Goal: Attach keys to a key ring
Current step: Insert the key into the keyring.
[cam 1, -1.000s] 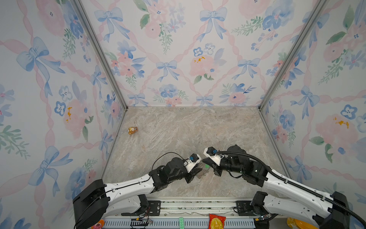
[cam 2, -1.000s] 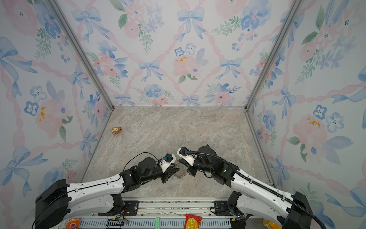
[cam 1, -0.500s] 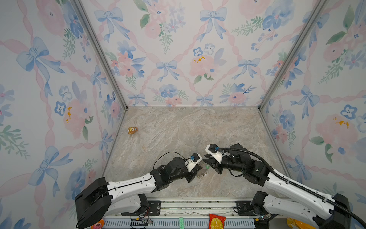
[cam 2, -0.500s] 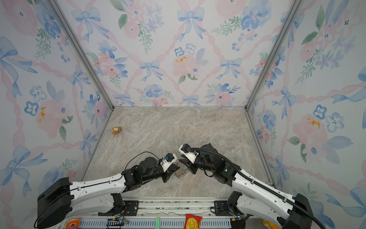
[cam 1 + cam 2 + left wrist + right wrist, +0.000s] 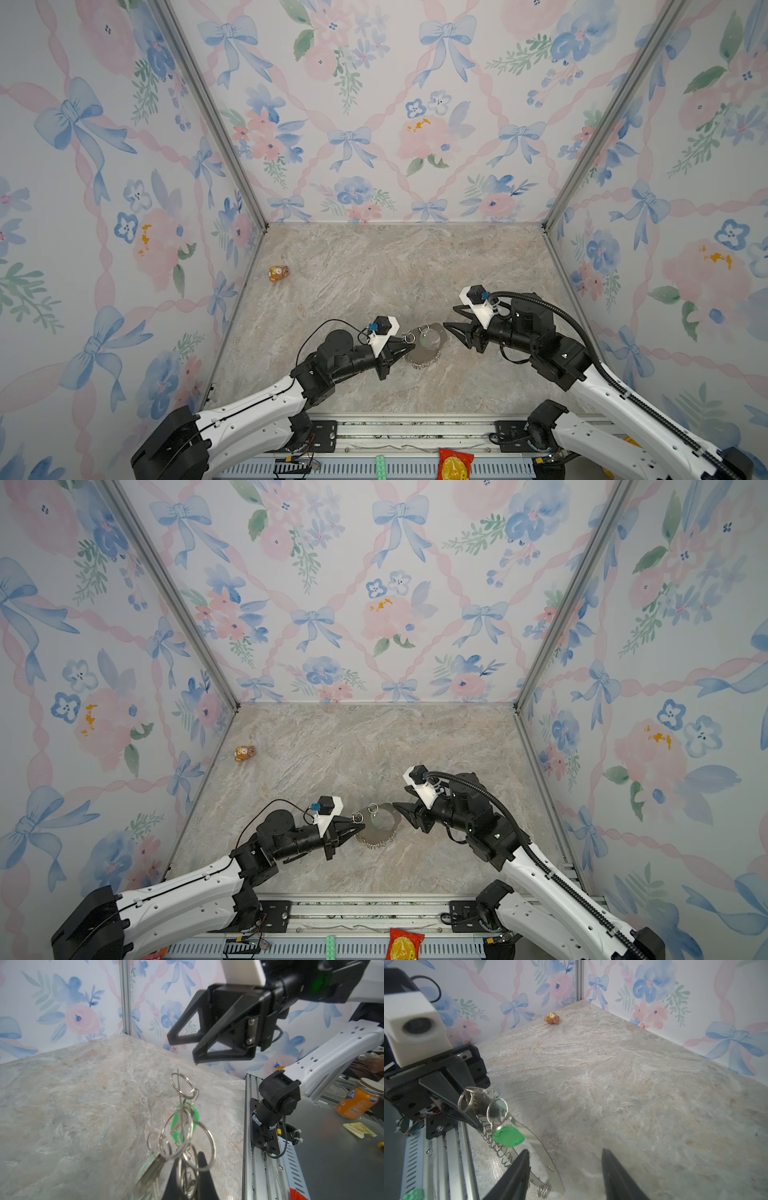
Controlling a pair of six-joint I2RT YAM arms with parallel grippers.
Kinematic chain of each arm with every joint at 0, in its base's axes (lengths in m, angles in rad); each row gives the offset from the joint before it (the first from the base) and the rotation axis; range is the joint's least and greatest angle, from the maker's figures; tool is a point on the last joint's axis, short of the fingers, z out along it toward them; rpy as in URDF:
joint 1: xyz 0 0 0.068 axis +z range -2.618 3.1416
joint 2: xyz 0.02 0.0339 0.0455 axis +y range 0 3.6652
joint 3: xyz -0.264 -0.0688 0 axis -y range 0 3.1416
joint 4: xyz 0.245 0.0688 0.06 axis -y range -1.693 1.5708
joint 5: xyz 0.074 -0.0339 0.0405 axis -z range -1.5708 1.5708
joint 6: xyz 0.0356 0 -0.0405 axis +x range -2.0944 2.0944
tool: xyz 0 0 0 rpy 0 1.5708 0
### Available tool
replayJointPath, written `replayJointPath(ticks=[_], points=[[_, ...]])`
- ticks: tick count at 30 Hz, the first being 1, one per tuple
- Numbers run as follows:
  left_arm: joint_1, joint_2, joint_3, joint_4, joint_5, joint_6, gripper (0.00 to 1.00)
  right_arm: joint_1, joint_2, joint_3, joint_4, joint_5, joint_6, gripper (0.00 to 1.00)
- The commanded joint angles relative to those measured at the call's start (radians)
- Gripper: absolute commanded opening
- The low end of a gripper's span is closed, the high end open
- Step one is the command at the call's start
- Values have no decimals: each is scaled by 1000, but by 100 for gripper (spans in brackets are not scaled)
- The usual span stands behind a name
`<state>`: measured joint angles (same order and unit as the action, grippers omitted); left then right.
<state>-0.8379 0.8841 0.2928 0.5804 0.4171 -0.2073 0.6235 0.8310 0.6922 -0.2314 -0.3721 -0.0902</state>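
The key ring's far edge is outside my right gripper's fingers. My right gripper needs to move over and take that edge [image 5: 441, 333] before my left gripper opens.
The key ring [image 5: 428, 353] [image 5: 379, 831] is a taupe hoop fringed with small silver rings, held tilted just above the marble floor. My left gripper [image 5: 405, 347] [image 5: 188, 1176] is shut on its edge, pinching band and rings. From larger silver rings on it hang the keys: a bright green one [image 5: 185, 1118] [image 5: 508, 1136] and a pale mint one [image 5: 149, 1169]. My right gripper [image 5: 451, 322] [image 5: 564, 1153] is open and empty, just right of the hoop, its jaws apart from it. In the left wrist view the right gripper [image 5: 182, 1050] hovers above the rings.
An orange-brown bear figurine [image 5: 278, 273] [image 5: 552, 1018] lies near the left wall, far from both arms. The metal rail [image 5: 415, 428] runs along the front edge, with a red snack packet [image 5: 455, 463] below it. An orange can [image 5: 355, 1103] lies outside the cell.
My right gripper has opened and drawn back to the right, away from the hoop. The left gripper has closed fully on the key ring and keeps holding it.
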Motion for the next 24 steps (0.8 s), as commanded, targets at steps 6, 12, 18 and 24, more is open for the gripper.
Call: replayJointPath(ticks=[6, 12, 18, 24], points=[[36, 3, 28, 140, 258, -40, 0, -2, 65, 201, -352, -178, -114, 57], [39, -9, 26, 157, 275, -43, 0, 19, 89, 226, -397, -244, -137, 48], [39, -36, 13, 170, 256, -38, 0, 73, 119, 240, -434, -242, -170, 35], [43, -31, 1, 170, 214, -33, 0, 76, 117, 245, -436, -248, -180, 16]])
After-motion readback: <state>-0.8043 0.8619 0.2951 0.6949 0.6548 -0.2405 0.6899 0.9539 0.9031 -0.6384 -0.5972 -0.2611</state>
